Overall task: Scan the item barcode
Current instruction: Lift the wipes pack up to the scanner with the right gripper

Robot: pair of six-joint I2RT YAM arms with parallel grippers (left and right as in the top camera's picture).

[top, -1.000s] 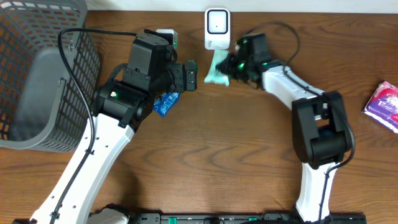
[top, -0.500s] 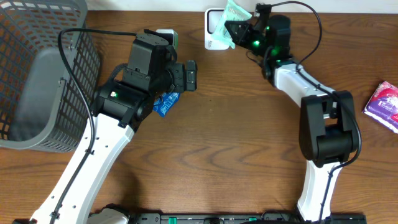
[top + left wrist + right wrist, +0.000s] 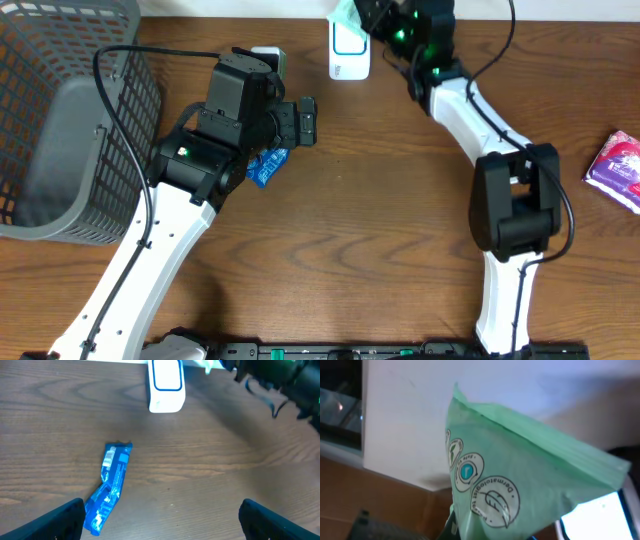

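Next, I let go of the green packet with my right gripper on the bare wood [image 3: 594,111] just past the purple packet. The green packet now hangs above the barcode scanner.
The item is a pale green packet [image 3: 345,12] with round printed seals, and my right gripper [image 3: 366,16] is shut on it. It hangs in the air at the table's far edge, just above the white barcode scanner [image 3: 350,50]. In the right wrist view the green packet [image 3: 520,475] fills the frame and hides the fingers; the scanner's lit face [image 3: 600,515] shows at the lower right. My left gripper [image 3: 162,522] stands open over bare wood with nothing in it, its left finger [image 3: 60,520] beside a blue packet [image 3: 110,487].
A grey plastic basket [image 3: 70,120] fills the left end of the table. The blue packet [image 3: 266,165] lies under the left arm. A purple packet [image 3: 618,168] lies at the far right. The scanner [image 3: 166,385] stands ahead of the left gripper.
My right gripper has carried the green packet up from the table beside the scanner to above the scanner's far end. The left arm has not moved.
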